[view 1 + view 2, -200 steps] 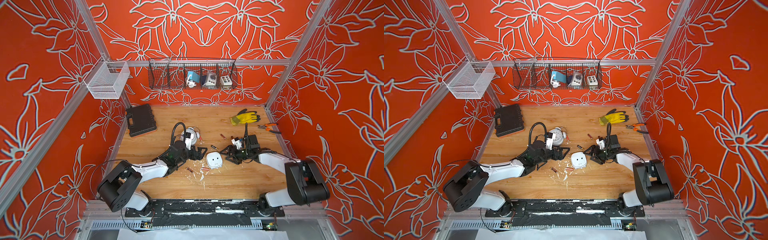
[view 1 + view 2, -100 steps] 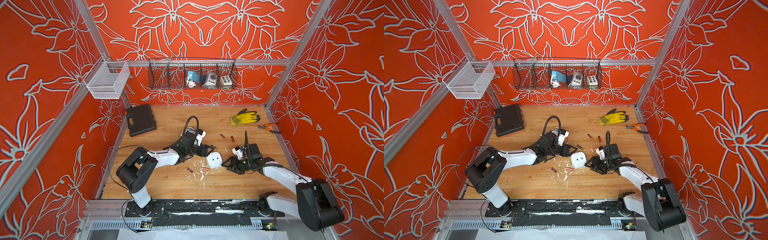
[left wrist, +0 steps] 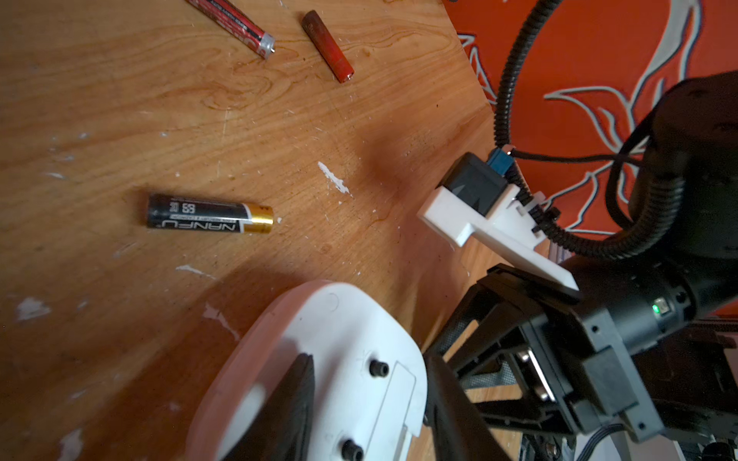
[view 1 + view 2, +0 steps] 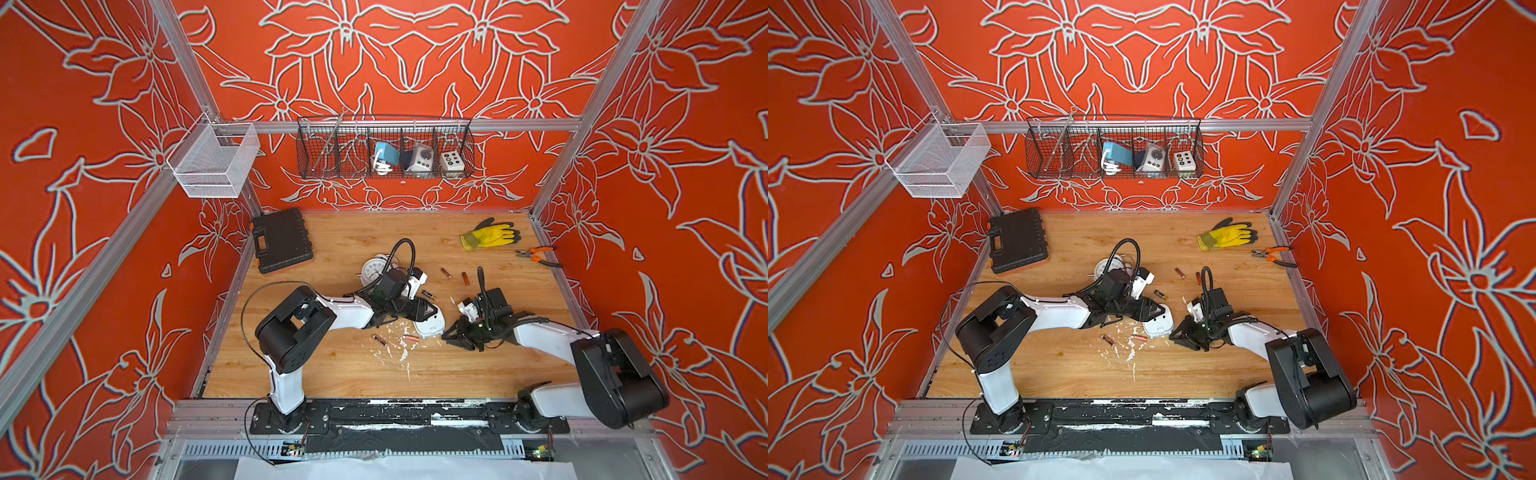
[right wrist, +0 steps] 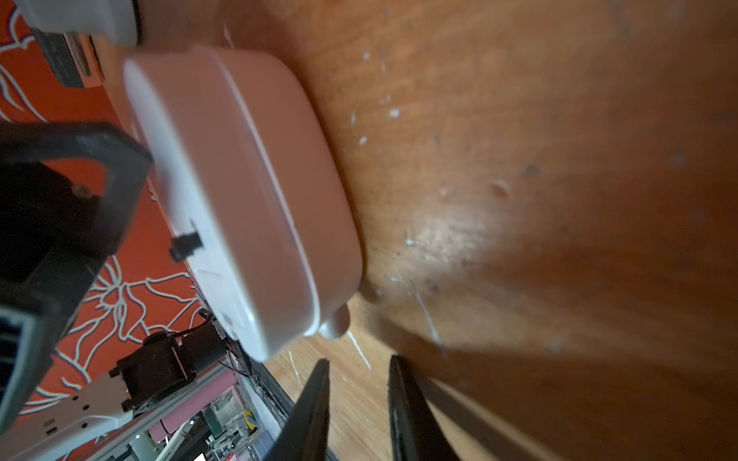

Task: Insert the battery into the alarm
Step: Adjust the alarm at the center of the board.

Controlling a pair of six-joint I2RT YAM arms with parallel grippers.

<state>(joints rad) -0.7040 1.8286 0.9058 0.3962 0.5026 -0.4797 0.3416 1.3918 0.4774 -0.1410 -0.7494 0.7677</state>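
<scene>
The alarm has my left gripper over its back with one finger pressing next to the knobs, so next my left gripper opens and grabs the alarm's side [image 3: 240,376].
The white alarm [image 4: 432,326] [image 4: 1160,327] lies back-up on the wooden table; its back [image 3: 343,339] carries two black knobs and a closed cover panel. My left gripper [image 4: 428,313] [image 4: 1156,311] [image 3: 367,399] has closed in on it, one finger pressing on the back and the other against the rim. A black-and-gold battery [image 3: 209,213] [image 4: 429,295] [image 4: 1160,295] lies loose just behind the alarm. My right gripper [image 4: 451,334] [image 4: 1177,334] [image 5: 359,399] hovers low beside the alarm [image 5: 247,191], jaws a narrow gap apart with only bare table between them.
Red batteries lie behind [image 4: 445,273] [image 4: 466,278] and in front [image 4: 379,339] [image 4: 410,338] of the alarm. A round bell clock [image 4: 374,270] stands behind my left wrist. Black case [image 4: 282,241] back left; yellow glove [image 4: 490,235] and pliers [image 4: 538,255] back right.
My left gripper moved right onto the white alarm and its jaws narrowed. My right gripper pulled back toward the table's front beside the alarm, its jaws closing in.
</scene>
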